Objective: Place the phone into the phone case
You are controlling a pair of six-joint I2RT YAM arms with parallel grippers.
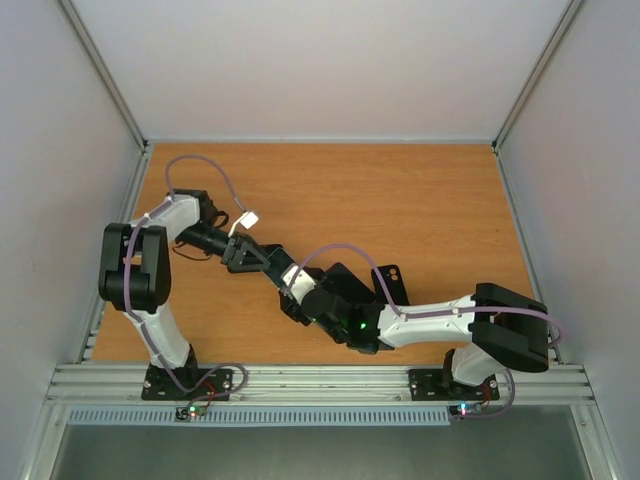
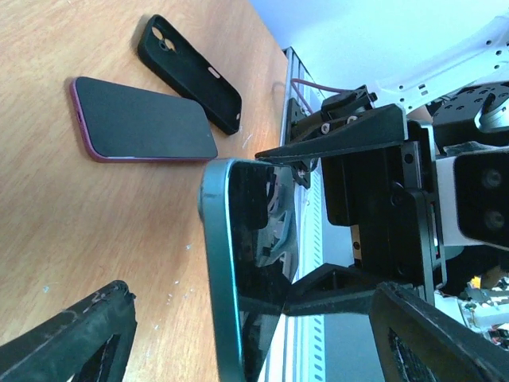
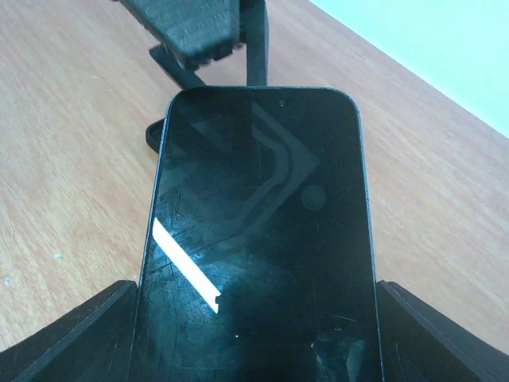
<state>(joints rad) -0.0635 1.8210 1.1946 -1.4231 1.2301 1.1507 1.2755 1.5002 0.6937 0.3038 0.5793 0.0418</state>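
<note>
My right gripper covers the long sides of the phone, where the case fits. Next, I hand the phone to my left gripper, then grip the phone's front and back (image 3: pixel 262 239).
A dark phone (image 3: pixel 254 239) with a teal edge (image 2: pixel 227 263) is held above the table by my right gripper (image 3: pixel 254 342), which is shut on its two long sides. My left gripper (image 2: pixel 254 342) is open, one finger (image 2: pixel 67 342) on each side of the phone's free end and both apart from it. The black phone case (image 2: pixel 191 72) lies on the wood, hollow side up, beyond the phone. In the top view the case (image 1: pixel 390 277) shows just right of the two grippers, which meet at the table's middle over the phone (image 1: pixel 338 292).
A second dark slab with a magenta rim (image 2: pixel 143 119) lies flat next to the black case. The aluminium rail (image 1: pixel 300 380) runs along the near edge, and white walls close the sides and back.
</note>
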